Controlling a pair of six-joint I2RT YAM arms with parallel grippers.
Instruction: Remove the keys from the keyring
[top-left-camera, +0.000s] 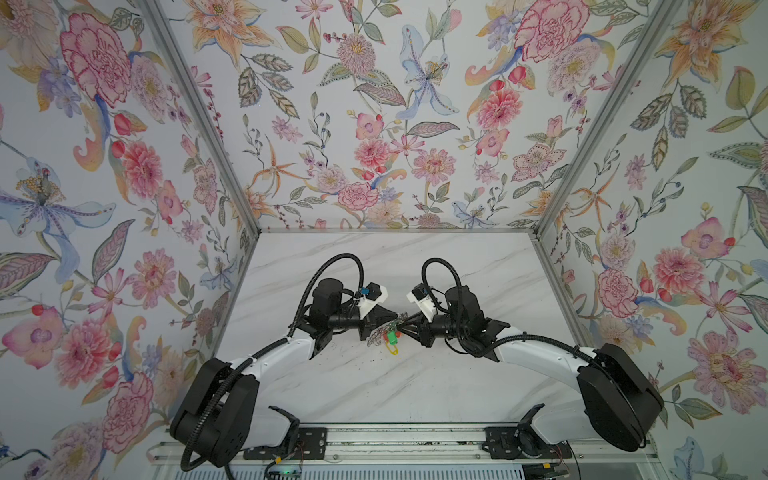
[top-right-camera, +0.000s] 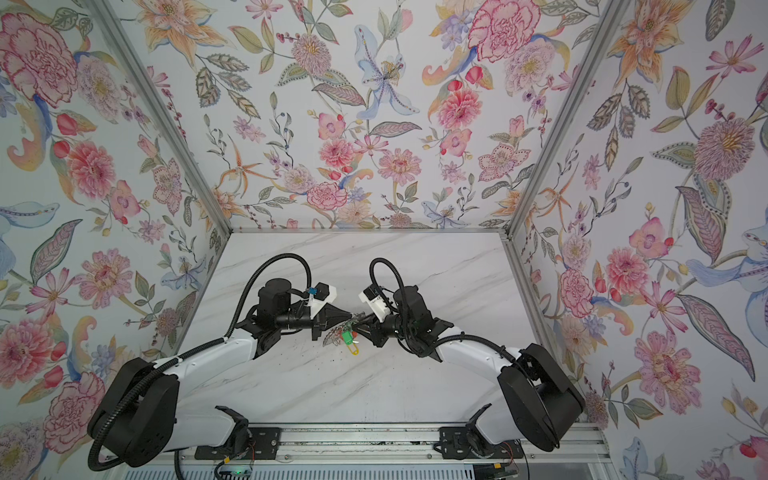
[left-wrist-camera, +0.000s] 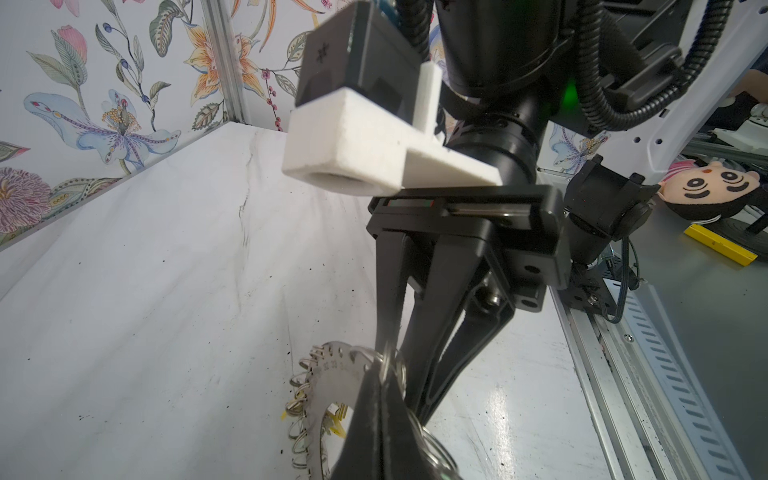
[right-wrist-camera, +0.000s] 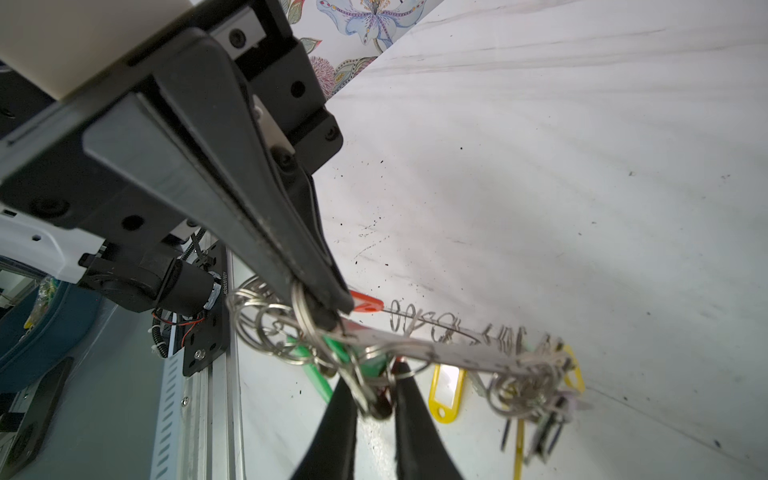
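Note:
The bunched wire rings are pinched in my right gripper close under my left gripper's fingers, so next my right gripper opens and takes the green tag (top-left-camera: 392, 337) behind them.
The keyring (top-left-camera: 379, 331), a flat grey disc rimmed with small wire rings, hangs above the marble table between both arms. My left gripper (top-left-camera: 396, 322) is shut on its rim; the left wrist view shows the closed fingertips (left-wrist-camera: 380, 374) pinching the keyring (left-wrist-camera: 328, 392). The right wrist view shows the keyring (right-wrist-camera: 457, 351) edge-on, with keys (right-wrist-camera: 536, 390) bunched at its far end. A yellow tag (right-wrist-camera: 446, 386), green tag (right-wrist-camera: 309, 368) and red tag (right-wrist-camera: 365, 302) hang from it. My right gripper (right-wrist-camera: 376, 376) is closed on a split ring with a dark key head.
The table (top-left-camera: 415, 386) carries dark specks. Floral walls (top-left-camera: 124, 249) close in the left, right and back. A metal rail (top-left-camera: 395, 442) with both arm bases runs along the front edge. A plush toy (left-wrist-camera: 706, 187) lies outside the cell.

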